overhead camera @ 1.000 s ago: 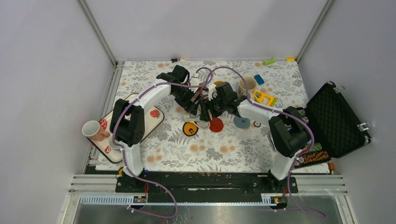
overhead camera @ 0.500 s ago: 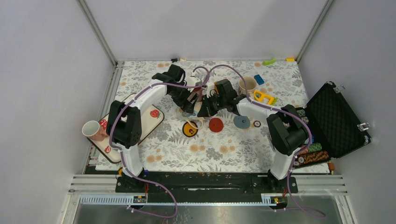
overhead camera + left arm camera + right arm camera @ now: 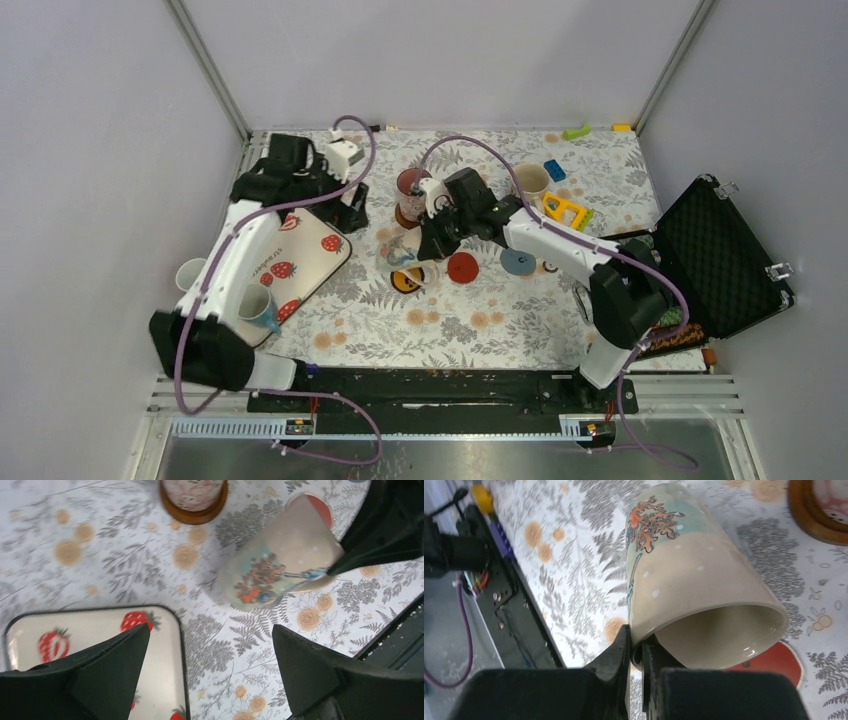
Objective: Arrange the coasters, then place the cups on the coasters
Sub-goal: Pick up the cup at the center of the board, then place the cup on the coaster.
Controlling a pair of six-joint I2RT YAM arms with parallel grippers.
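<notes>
My right gripper should release the cream cup on the cloth's near edge [image 3: 369, 353] [image 3: 554, 608], in front of the orange coaster with the black rim.
My right gripper [image 3: 636, 641] is shut on the rim of a cream cup [image 3: 694, 575] with an orange-and-teal print and holds it tilted, just above the cloth. In the top view this cup [image 3: 400, 258] hangs beside the orange black-rimmed coaster [image 3: 405, 281]. The red coaster [image 3: 462, 267] and the grey-blue coaster [image 3: 517, 262] lie to its right. A pink cup [image 3: 410, 184] stands on a brown coaster [image 3: 172, 511]. My left gripper [image 3: 209, 634] is open and holds nothing, over the corner of the strawberry tray [image 3: 95, 622]. Another cream cup [image 3: 530, 181] stands at the back right.
Two more cups, a pale one [image 3: 190, 272] and a blue one [image 3: 258, 303], sit on the tray's near end. An open black case [image 3: 722, 250] with poker chips [image 3: 672, 322] stands at the right. A yellow toy [image 3: 566, 210] and a blue block [image 3: 554, 170] lie behind the coasters.
My right gripper has shut on the printed cup's rim. My left gripper has let go, opened wider and swung left to the tray corner.
</notes>
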